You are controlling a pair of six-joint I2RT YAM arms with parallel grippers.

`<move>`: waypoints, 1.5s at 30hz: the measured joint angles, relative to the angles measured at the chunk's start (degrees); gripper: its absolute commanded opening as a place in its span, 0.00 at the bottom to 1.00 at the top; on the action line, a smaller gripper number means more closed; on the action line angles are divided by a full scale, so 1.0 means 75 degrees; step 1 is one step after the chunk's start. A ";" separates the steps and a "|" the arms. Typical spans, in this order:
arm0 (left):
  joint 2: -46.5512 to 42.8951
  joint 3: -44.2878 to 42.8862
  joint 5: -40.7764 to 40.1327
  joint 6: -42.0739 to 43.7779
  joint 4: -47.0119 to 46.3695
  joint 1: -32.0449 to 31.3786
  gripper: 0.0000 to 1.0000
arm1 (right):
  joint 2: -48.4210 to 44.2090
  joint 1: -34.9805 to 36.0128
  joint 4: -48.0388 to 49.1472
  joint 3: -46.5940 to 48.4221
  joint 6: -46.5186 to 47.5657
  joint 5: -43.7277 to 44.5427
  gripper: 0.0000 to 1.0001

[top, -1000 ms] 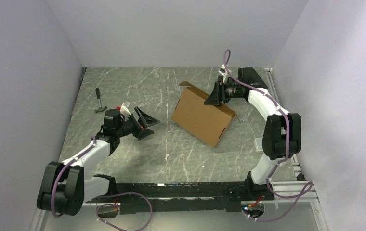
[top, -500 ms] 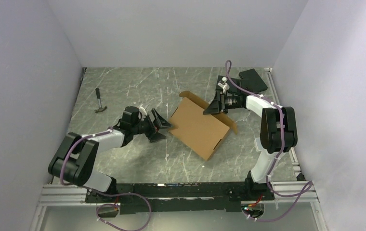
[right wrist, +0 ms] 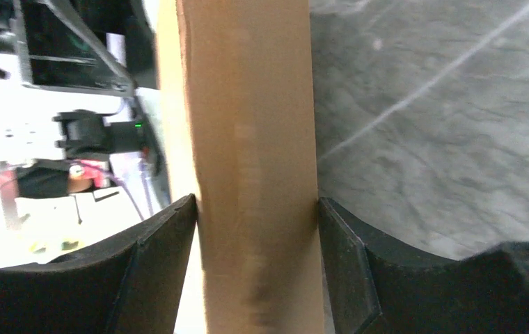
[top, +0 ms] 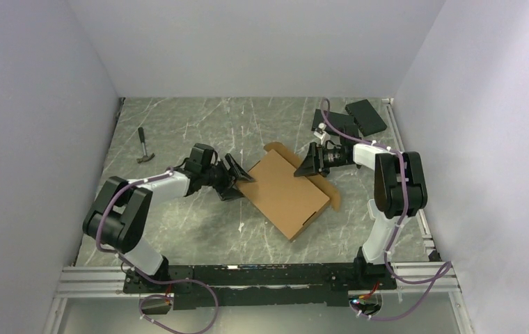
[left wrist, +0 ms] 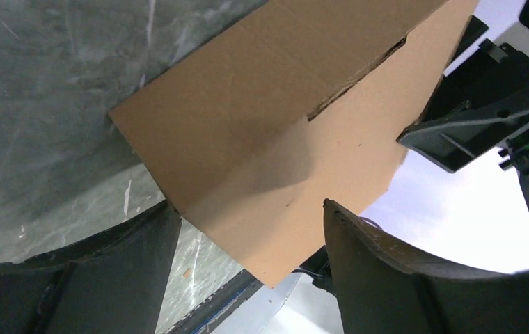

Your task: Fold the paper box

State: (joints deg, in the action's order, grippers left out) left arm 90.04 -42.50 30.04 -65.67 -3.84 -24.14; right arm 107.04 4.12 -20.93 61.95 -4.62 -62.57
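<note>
The paper box is crooked and its flap is open. My right gripper needs to take the box's long edge (top: 317, 188) and help turn the box straight before folding the flap.
The paper box (top: 286, 193) is a brown cardboard mailer with a flap standing open, held tilted above the middle of the table. My right gripper (top: 308, 163) is shut on its far right edge; in the right wrist view the box's side wall (right wrist: 255, 160) fills the gap between both pads. My left gripper (top: 239, 179) is open at the box's left corner. In the left wrist view that corner (left wrist: 248, 188) sits between the spread fingers (left wrist: 380, 278), and I cannot tell whether they touch it.
A small hammer (top: 143, 146) lies at the far left of the table. Two black flat slabs (top: 351, 120) lie at the far right corner, behind the right arm. Grey walls close in on three sides.
The right gripper has carried the box toward the front and down, lowering its tilt. The left arm has swung right and forward, bringing its open jaws to the box's left corner.
</note>
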 measured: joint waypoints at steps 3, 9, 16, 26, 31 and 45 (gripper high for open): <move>0.0350 -0.0315 -0.0032 0.0003 0.0408 0.0000 0.75 | 0.0003 0.0026 -0.0003 -0.0044 0.0376 0.0612 0.75; 0.0898 -0.1207 -0.0166 0.0245 0.1399 -0.0009 0.76 | 0.0000 0.0079 -0.0076 -0.0093 0.0886 0.1332 0.84; 0.1781 -0.2594 -0.0248 0.0927 0.2398 0.0015 0.75 | -0.0338 0.0047 -0.0245 -0.0090 0.1341 0.1988 0.92; 0.2562 -0.3751 -0.0184 0.2043 0.2906 0.0157 0.76 | -0.1813 -0.0289 -0.0356 -0.0105 0.2212 0.3223 0.91; 0.2579 -0.3969 -0.0184 0.2439 0.2984 0.0271 0.77 | -0.2532 -0.0396 -0.0347 -0.0303 0.2550 0.3153 0.71; 0.0720 -0.3203 -0.0530 0.3220 0.2964 0.0723 0.80 | -0.1297 -0.0157 -0.1093 -0.0353 0.2801 0.2273 0.40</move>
State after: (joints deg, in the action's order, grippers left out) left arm 95.44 -66.52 26.06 -41.52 18.39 -18.72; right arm 97.32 2.94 -29.12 59.31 16.38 -45.52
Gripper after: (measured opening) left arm 0.795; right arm 0.432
